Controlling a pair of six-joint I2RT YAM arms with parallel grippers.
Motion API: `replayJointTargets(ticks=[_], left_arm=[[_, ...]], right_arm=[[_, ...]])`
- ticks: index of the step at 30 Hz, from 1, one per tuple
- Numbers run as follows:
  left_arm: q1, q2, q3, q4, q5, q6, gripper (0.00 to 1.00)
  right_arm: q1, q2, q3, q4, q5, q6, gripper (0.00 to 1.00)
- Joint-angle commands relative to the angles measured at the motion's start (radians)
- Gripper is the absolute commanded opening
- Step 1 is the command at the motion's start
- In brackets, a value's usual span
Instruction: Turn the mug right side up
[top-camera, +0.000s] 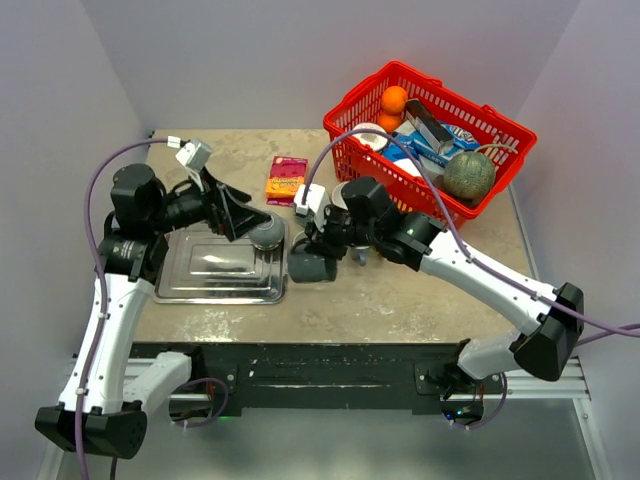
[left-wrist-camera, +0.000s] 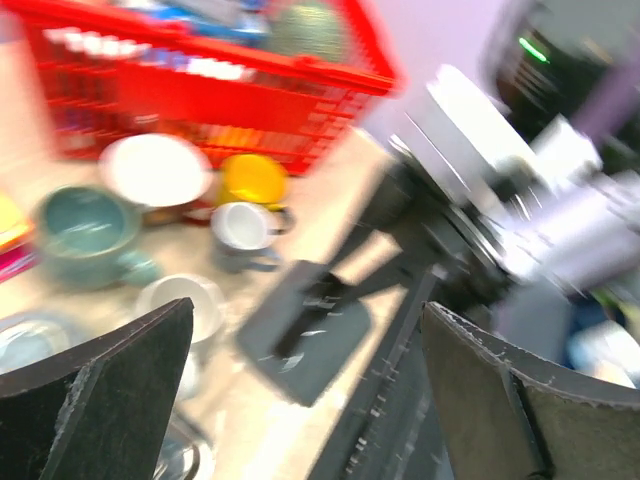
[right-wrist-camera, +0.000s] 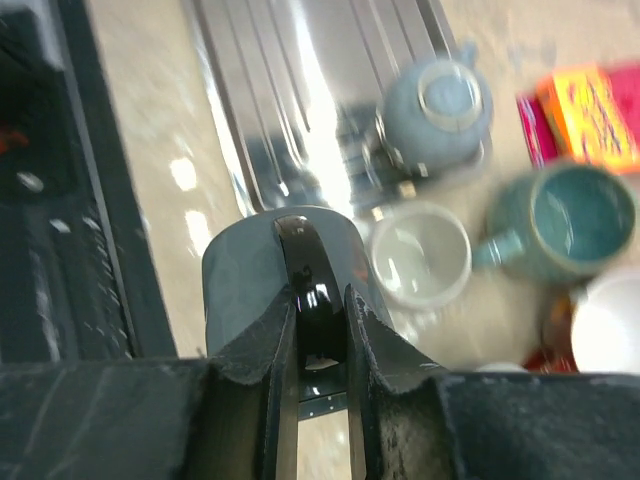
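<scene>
My right gripper has the dark grey mug. I should set it down with that gripper on the bare table (top-camera: 321, 298) in front of the white mug.
The mug (top-camera: 312, 265) is dark grey and hangs on its side just right of the steel tray (top-camera: 215, 270). My right gripper (top-camera: 326, 246) is shut on its glossy black handle (right-wrist-camera: 316, 262), with the mug's body (right-wrist-camera: 245, 275) beyond the fingers. In the blurred left wrist view the mug (left-wrist-camera: 300, 330) shows as a tilted dark block ahead of my left gripper (left-wrist-camera: 305, 400), which stands wide open with nothing between its fingers (left-wrist-camera: 110, 400). The left gripper (top-camera: 240, 215) hovers over the tray's back right corner.
A grey-blue mug (right-wrist-camera: 437, 105) sits bottom up on the tray's corner. A white mug (right-wrist-camera: 420, 255), a teal mug (right-wrist-camera: 575, 220), a yellow cup (left-wrist-camera: 252, 180) and a white bowl (left-wrist-camera: 155, 170) crowd the table beside it. The red basket (top-camera: 352, 107) holds groceries at back right. A snack packet (top-camera: 286, 180) lies behind.
</scene>
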Motion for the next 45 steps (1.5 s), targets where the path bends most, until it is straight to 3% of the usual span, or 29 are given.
replayJointTargets(ticks=[1,8,20,27,43,45], left_arm=[[0.0,0.057,0.086,-0.156,-0.35,0.052,0.99],[0.002,0.177,0.137,-0.196,-0.54,0.015,0.99],[0.003,0.251,0.142,-0.231,-0.591,0.0,0.99],[0.033,0.275,0.192,-0.266,-0.668,-0.094,0.99],[0.033,0.294,0.186,-0.246,-0.602,-0.106,0.99],[0.033,0.295,0.186,-0.246,-0.596,-0.105,0.99]], right_arm=[[0.026,-0.075,-0.001,-0.143,0.234,-0.115,0.0],[0.175,0.001,0.02,-0.288,0.501,-0.183,0.0],[0.316,0.221,0.068,-0.362,0.677,-0.218,0.0],[0.388,0.377,0.149,-0.419,0.74,-0.269,0.0],[0.448,0.613,0.325,-0.453,0.811,-0.289,0.0],[0.448,0.627,0.344,-0.448,0.82,-0.267,0.05]])
